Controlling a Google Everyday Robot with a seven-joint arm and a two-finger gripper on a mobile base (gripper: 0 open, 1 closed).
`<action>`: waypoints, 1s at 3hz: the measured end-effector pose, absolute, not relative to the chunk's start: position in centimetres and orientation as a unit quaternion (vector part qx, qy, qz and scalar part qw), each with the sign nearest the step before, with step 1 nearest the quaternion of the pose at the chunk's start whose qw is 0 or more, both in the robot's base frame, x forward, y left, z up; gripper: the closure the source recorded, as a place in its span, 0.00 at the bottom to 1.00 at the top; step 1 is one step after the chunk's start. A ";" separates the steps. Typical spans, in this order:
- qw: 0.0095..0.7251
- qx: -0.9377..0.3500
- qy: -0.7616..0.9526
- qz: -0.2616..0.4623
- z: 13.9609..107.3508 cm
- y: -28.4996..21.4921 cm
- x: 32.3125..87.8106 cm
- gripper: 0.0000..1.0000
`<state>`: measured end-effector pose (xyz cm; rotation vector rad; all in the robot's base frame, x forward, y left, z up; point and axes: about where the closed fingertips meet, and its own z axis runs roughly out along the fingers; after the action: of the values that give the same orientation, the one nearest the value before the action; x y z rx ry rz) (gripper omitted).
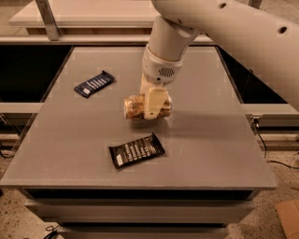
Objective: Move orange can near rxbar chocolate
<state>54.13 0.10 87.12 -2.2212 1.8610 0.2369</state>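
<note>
I will use my gripper to set the orange can, now held just behind the bar, down close beside the rxbar chocolate, on the side (111,130) that faces the dark blue wrapper bar.
The orange can (135,107) lies on its side in my gripper (152,108), which is shut on it near the middle of the grey table (210,140). The can's silver end faces left. The rxbar chocolate (136,151), a black wrapper with white text, lies flat on the table a short way below and slightly left of the can. The can is held just behind the bar, apart from it. I cannot tell whether the can touches the table.
A dark blue wrapper bar (94,83) lies at the table's left rear. My white arm (233,32) reaches in from the upper right. A pale shelf (93,14) stands behind the table. The floor shows at the right and left.
</note>
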 end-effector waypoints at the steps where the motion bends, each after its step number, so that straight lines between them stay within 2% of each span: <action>1: 0.103 -0.791 0.597 0.086 86.9 2.6 50.9 1.00; 3: 0.080 -0.833 0.538 0.103 85.6 7.0 47.1 1.00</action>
<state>47.11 6.96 85.63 -2.4902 1.6096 0.3083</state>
